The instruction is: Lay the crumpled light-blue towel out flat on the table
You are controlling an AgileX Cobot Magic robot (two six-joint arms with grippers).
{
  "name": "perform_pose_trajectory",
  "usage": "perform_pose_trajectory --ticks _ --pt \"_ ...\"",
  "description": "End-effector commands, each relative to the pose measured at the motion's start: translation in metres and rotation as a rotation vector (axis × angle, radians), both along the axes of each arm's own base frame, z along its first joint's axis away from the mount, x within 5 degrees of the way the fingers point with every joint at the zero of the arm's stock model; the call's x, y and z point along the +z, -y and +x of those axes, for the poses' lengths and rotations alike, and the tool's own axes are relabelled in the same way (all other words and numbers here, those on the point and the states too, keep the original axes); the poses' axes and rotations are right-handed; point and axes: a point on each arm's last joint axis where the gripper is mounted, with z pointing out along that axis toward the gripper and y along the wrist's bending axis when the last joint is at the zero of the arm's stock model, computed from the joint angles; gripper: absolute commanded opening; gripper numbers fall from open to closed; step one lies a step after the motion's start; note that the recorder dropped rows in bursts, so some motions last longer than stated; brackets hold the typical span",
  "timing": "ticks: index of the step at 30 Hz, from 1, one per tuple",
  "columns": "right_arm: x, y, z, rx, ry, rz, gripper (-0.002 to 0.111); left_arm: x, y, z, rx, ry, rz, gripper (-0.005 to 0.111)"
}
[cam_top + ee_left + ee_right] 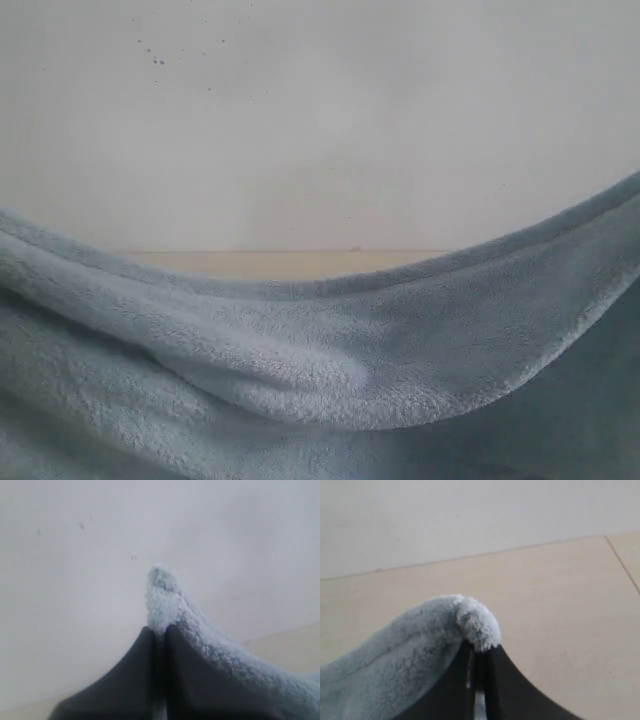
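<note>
My right gripper has a corner of the light-blue towel. It will let go of that corner on the beige table [622, 331] a bit short of the white wall.
The light-blue towel [330, 370] hangs lifted close in front of the exterior camera, sagging in the middle between raised ends, and fills the lower half of that view. Neither gripper shows there. In the left wrist view my left gripper [160, 630] is shut on a towel corner [165, 600] that sticks out past the dark fingertips. My right gripper [481, 650] is likewise shut on another towel corner [475, 622], with cloth trailing away to one side. The beige table [560, 610] lies below the right gripper, and a thin strip of table [270, 263] shows above the sag.
The white speckled wall [320, 120] stands behind the table. A seam line [620, 560] crosses the tabletop near one edge of the right wrist view. A patch of table [290, 650] shows beside the towel in the left wrist view.
</note>
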Motion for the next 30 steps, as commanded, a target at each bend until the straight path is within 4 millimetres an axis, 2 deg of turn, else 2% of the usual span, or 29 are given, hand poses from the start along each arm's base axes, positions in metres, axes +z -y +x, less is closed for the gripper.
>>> perform_pose_trajectory --ticks 1,4,6,8,10,13,17,19,22,25,27,30 --pt "0.023 -0.011 -0.047 0.059 0.077 -0.089 0.0 0.012 -0.009 -0.027 0.018 0.17 0.085 0.004" --pt "0.033 -0.012 -0.065 0.046 0.147 -0.142 0.0 0.012 -0.016 -0.032 0.083 0.19 0.146 0.004" --pt "0.036 -0.009 -0.065 0.017 0.181 -0.175 0.0 0.008 -0.018 -0.026 0.12 0.144 0.159 0.004" --pt "0.033 -0.004 -0.052 -0.006 0.17 -0.177 0.0 -0.001 -0.014 -0.012 0.119 0.074 0.186 0.004" --pt "0.022 0.001 -0.028 -0.013 0.122 -0.164 0.0 -0.011 -0.005 0.004 0.075 0.009 0.232 0.004" --pt "-0.006 0.01 0.016 -0.012 0.002 -0.134 0.0 -0.027 0.013 0.034 -0.028 -0.074 0.381 0.004" --pt "-0.065 0.021 0.071 -0.018 -0.213 -0.046 0.0 -0.067 0.024 0.081 -0.046 -0.313 0.571 0.004" --pt "-0.097 0.025 0.094 -0.025 -0.302 -0.012 0.0 -0.084 0.027 0.106 -0.007 -0.442 0.585 0.004" --pt "-0.137 0.031 0.118 -0.035 -0.383 0.0 0.0 -0.093 0.034 0.144 0.067 -0.541 0.516 0.004" --pt "-0.17 0.037 0.139 -0.06 -0.39 -0.008 0.0 -0.1 0.047 0.182 0.089 -0.571 0.454 0.004" --pt "-0.184 0.041 0.148 -0.067 -0.37 -0.031 0.0 -0.105 0.055 0.204 0.09 -0.587 0.422 0.004" --pt "-0.198 0.045 0.16 -0.085 -0.314 -0.064 0.0 -0.127 0.065 0.23 0.062 -0.631 0.463 0.004"
